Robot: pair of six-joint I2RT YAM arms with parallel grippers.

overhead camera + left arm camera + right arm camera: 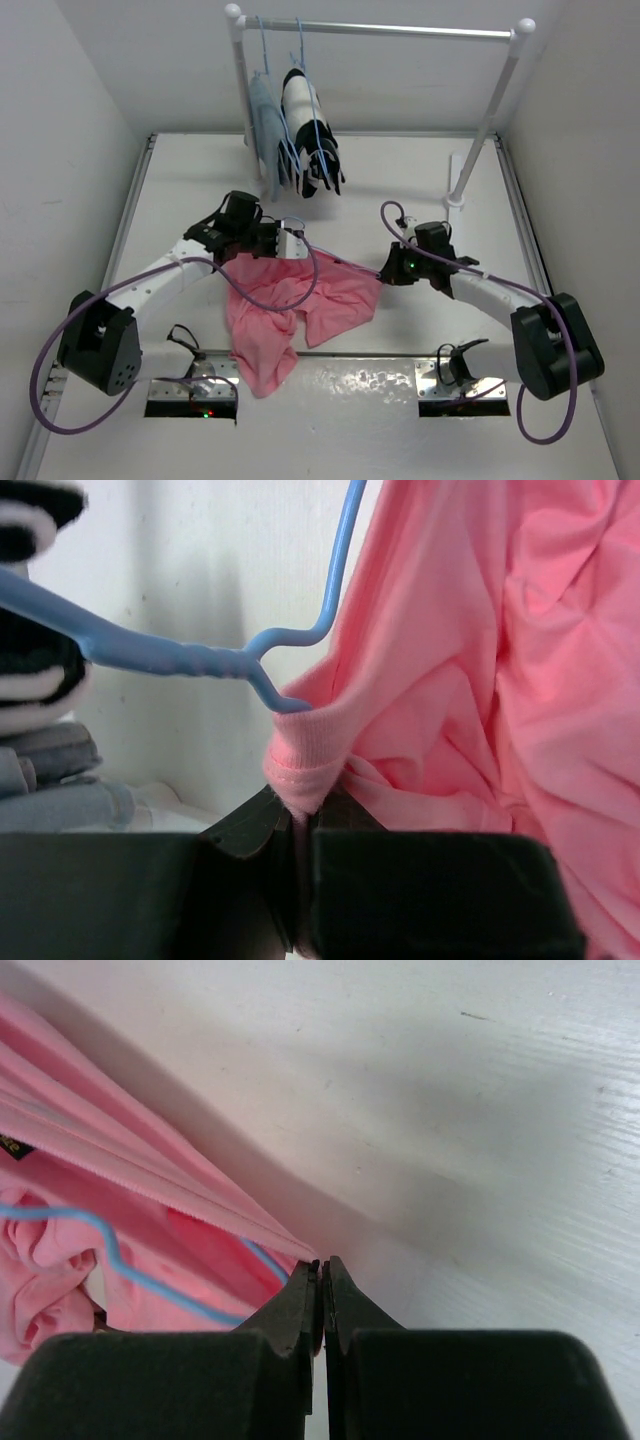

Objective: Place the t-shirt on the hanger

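Observation:
The t-shirt's edge is in my right gripper beside the hanger's wire; it should open, take the hanger's arm (322,619) near the hook, then lift both.
The salmon-pink t-shirt (300,300) lies crumpled on the white table between my arms. My left gripper (283,243) is at its upper left. In the left wrist view this gripper (300,815) is shut on a ribbed edge of the t-shirt (480,680). The light-blue hanger (190,658) runs into the cloth just above that grip. My right gripper (383,270) is at the shirt's right corner. In the right wrist view it (322,1265) is shut where the shirt's hem (150,1185) ends. The hanger's wire (110,1250) shows inside the cloth.
A white clothes rack with a metal bar (380,28) stands at the back. A black-and-white striped garment (305,110) and a grey-blue garment (265,125) hang on it on blue hangers. The rack's right leg (480,140) stands behind my right arm.

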